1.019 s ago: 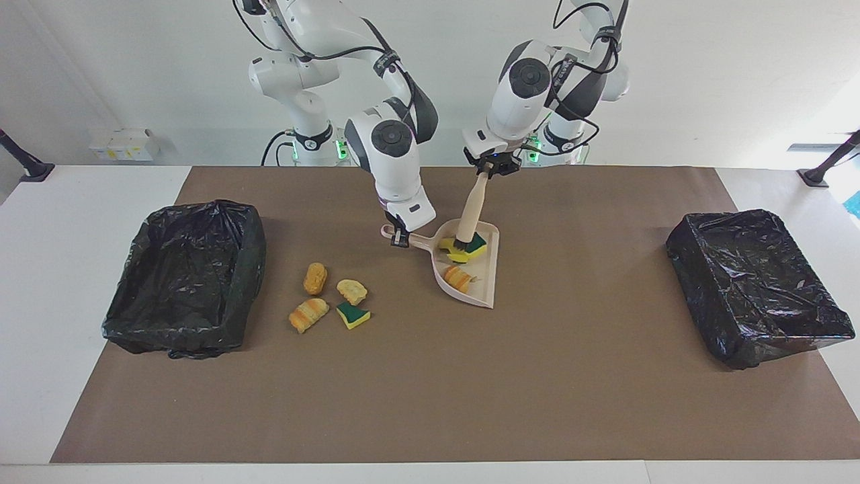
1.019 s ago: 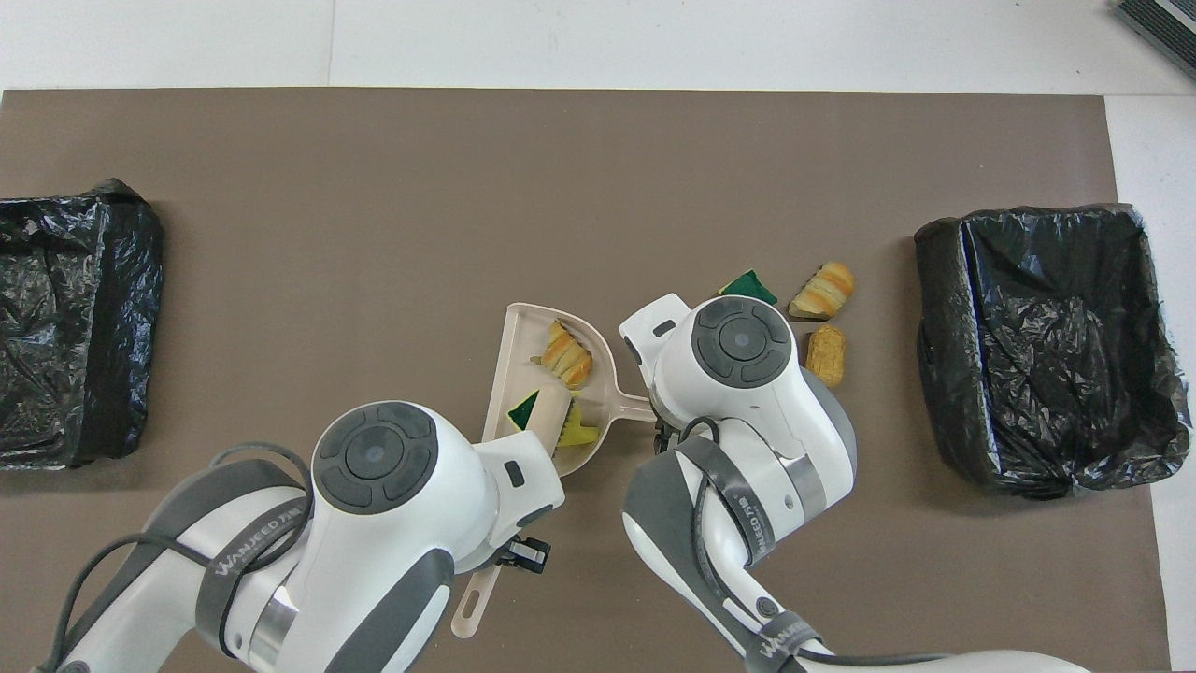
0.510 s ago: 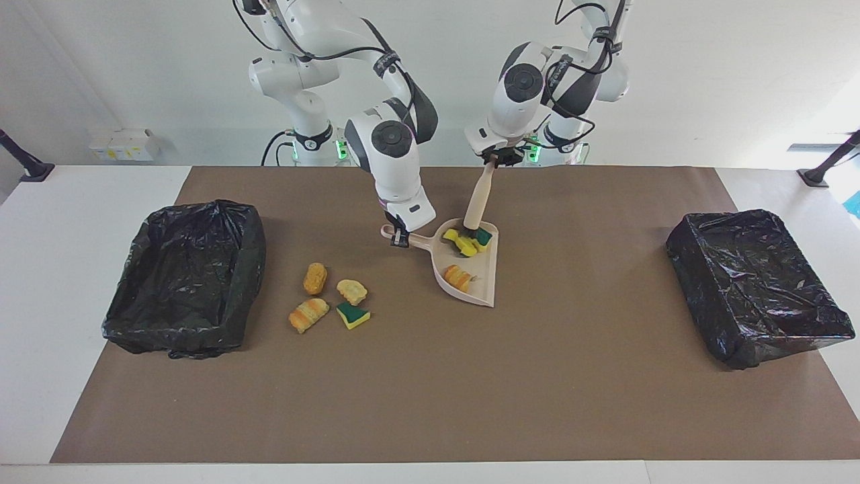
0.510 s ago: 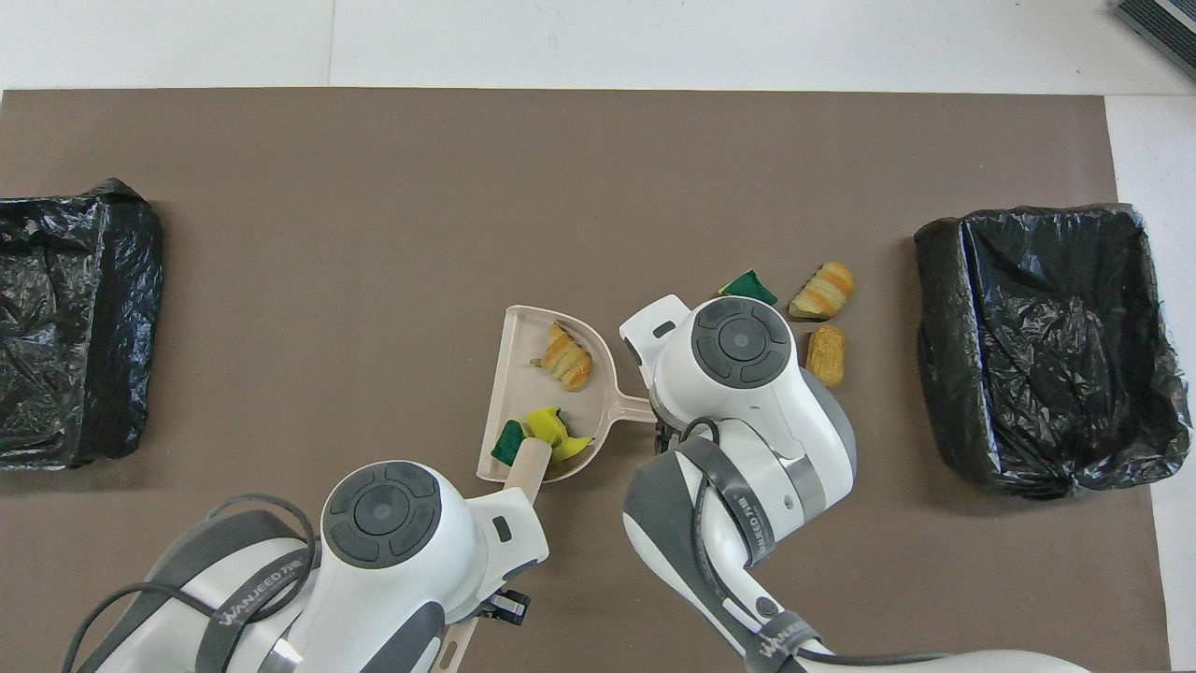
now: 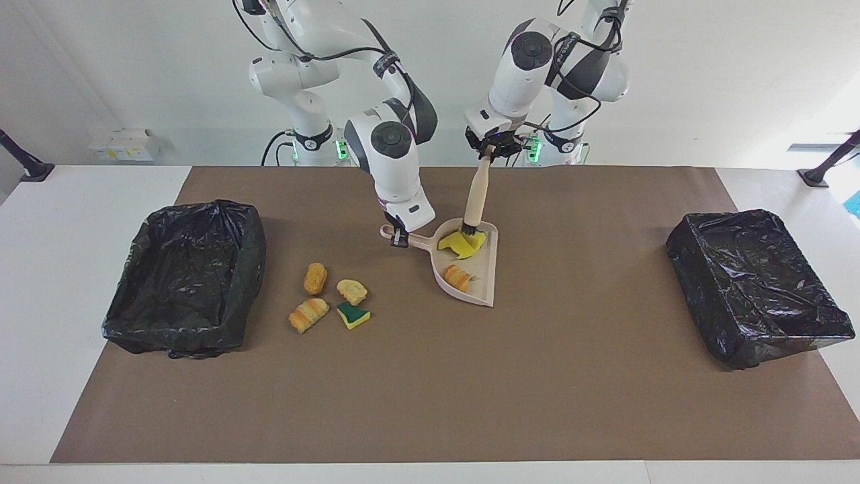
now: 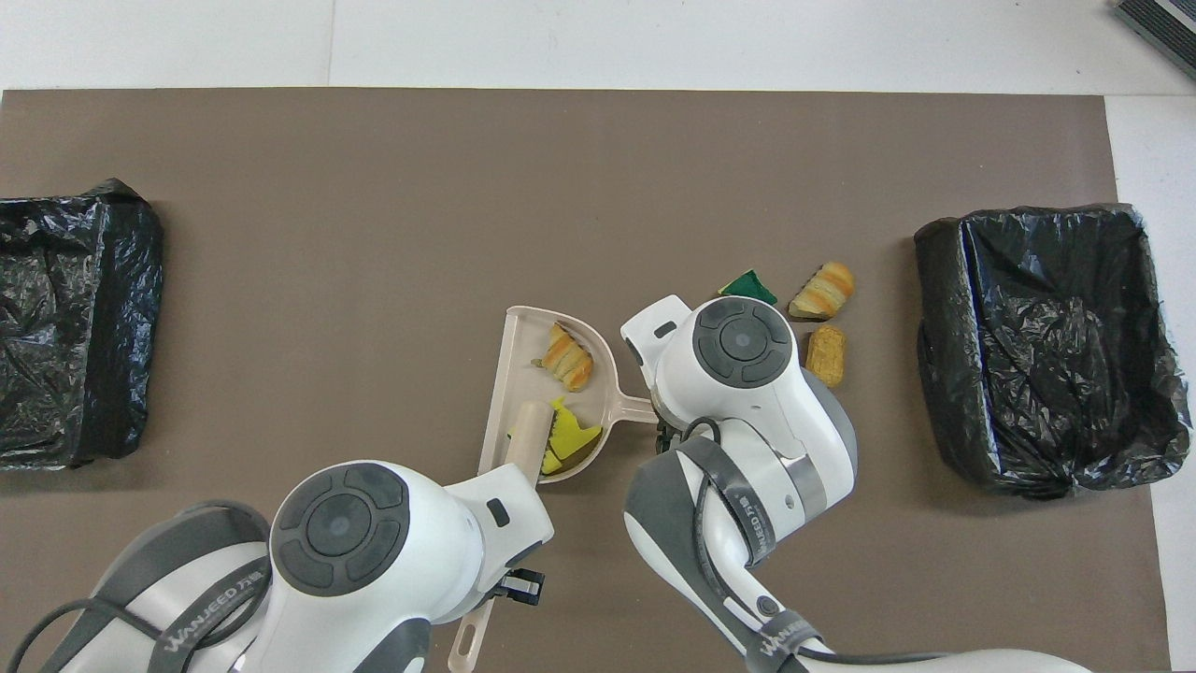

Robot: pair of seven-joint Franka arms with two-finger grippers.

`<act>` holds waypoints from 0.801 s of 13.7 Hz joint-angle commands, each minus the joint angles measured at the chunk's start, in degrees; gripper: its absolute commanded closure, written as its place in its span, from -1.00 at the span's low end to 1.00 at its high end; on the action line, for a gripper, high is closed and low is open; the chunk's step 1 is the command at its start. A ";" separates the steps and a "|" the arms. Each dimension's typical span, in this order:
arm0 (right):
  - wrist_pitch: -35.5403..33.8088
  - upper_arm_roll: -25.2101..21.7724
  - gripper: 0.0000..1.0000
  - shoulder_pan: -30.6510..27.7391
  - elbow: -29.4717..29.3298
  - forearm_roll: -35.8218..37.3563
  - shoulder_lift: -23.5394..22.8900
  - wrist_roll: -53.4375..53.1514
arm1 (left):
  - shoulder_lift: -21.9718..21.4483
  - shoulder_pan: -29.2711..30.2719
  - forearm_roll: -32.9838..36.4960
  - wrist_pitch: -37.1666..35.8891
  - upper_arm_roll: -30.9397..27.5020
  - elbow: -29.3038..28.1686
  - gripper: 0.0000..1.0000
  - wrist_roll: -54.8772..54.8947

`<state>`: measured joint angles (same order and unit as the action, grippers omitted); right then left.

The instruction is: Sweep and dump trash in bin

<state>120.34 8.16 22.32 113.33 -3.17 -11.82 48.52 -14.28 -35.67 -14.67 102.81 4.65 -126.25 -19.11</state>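
Note:
Next, I lay the brush flat with my left gripper on the brown mat point(image 6: 519, 550) while my right gripper carries the dustpan to the bin on the right.
A beige dustpan point(image 5: 481, 286) point(image 6: 519, 363) lies on the brown mat with its open edge toward the left arm's end. My right gripper point(image 5: 401, 240) is shut on its handle; the wrist hides that grip from overhead. My left gripper point(image 5: 492, 150) is shut on the top of a brush handle point(image 5: 476, 195) point(image 6: 529, 433) whose dark bristles point(image 5: 472, 231) rest in the pan. Trash in the pan: yellow sponge point(image 5: 459, 245) point(image 6: 572, 437) and a bread piece point(image 5: 457, 277) point(image 6: 568, 357). Several scraps point(image 5: 352, 291) lie on the mat toward the right arm's end. One black-lined bin point(image 5: 185, 275) point(image 6: 1046, 346) stands beside them.
A second black-lined bin point(image 5: 759, 282) point(image 6: 65, 318) stands at the left arm's end of the table. The loose scraps include two bread pieces point(image 5: 315, 278) point(image 5: 308, 314) and a green-and-yellow wedge point(image 5: 353, 314) point(image 6: 747, 285). The brown mat point(image 5: 430, 390) covers most of the table.
My left gripper has risen and drawn back toward the robots, standing the brush more upright. The sponge pieces stayed in the pan. The right arm and dustpan stayed put.

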 commanded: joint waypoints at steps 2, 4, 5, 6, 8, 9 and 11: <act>0.51 0.19 1.00 -0.69 1.19 -0.35 0.66 1.93 | -0.40 -0.36 -0.54 0.64 -1.05 1.70 1.00 -1.37; 0.16 0.27 1.00 -0.78 1.01 -0.79 0.74 0.62 | 0.56 3.39 -0.28 0.81 -1.23 3.03 1.00 -0.49; 0.24 0.28 1.00 -0.87 0.49 -0.79 0.83 -0.26 | 1.09 5.51 0.16 0.82 -1.14 3.20 1.00 -0.40; 0.50 0.28 1.00 -0.96 0.48 -1.40 1.01 -0.44 | 1.27 7.36 0.34 0.82 -1.22 3.12 1.00 -0.49; 2.60 0.36 1.00 -2.27 0.22 -2.88 1.01 -0.71 | 1.45 11.84 3.05 0.82 -1.23 3.03 1.00 -0.49; 3.92 0.28 1.00 -2.19 -0.39 -5.25 0.75 -0.62 | 1.54 12.99 3.76 0.90 -1.23 2.68 1.00 -0.66; 4.55 0.36 1.00 -2.19 -1.27 -5.89 0.31 -0.71 | 1.45 15.45 4.38 0.90 -1.23 1.81 1.00 -0.93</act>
<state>124.08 8.12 20.64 112.80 -7.02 -11.64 48.04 -12.84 -22.08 -11.63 103.64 2.76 -124.18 -19.58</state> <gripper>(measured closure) 0.683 0.736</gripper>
